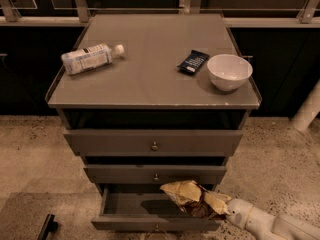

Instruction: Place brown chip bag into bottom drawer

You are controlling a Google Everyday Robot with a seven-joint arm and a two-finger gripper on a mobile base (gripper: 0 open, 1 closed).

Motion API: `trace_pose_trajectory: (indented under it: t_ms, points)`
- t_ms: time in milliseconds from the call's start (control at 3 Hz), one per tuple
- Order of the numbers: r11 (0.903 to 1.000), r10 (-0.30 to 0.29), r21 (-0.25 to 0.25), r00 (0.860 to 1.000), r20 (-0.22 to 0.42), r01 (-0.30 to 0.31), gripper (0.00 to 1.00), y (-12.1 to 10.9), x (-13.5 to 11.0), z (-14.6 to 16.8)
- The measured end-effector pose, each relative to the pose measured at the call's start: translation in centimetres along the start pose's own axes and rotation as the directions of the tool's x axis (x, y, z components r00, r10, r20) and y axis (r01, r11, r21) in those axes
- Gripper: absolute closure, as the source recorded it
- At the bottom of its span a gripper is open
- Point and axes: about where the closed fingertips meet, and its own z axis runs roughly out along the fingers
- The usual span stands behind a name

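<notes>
Next, I release the brown chip bag in the open bottom drawer (181,198), between its middle and my arm.
The brown chip bag (192,198), crinkly pale yellow and dark brown, hangs over the right half of the open bottom drawer (130,222). My gripper (220,210) reaches in from the lower right on a white arm and is shut on the bag's right end. The bag is held just above the drawer's inside, its left tip pointing to the drawer's middle. The drawer is pulled out, its flat grey front toward me.
Two shut grey drawers (153,143) sit above. On the cabinet top (150,79) lie a white-labelled plastic bottle (90,58), a small dark flat packet (193,62) and a white bowl (229,71). Speckled floor surrounds the cabinet. A dark object (46,227) is at the lower left.
</notes>
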Motion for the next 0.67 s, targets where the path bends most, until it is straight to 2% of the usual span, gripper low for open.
trace_pose_trajectory:
  t_ms: [333,667]
  points:
    - [0.9987,0.05,-0.01,0.998,-0.024,-0.05,1.0,-3.0,2.2,2.6]
    - [0.995,0.094,-0.024,0.992,-0.083,-0.097,1.0,-6.7,5.9,7.1]
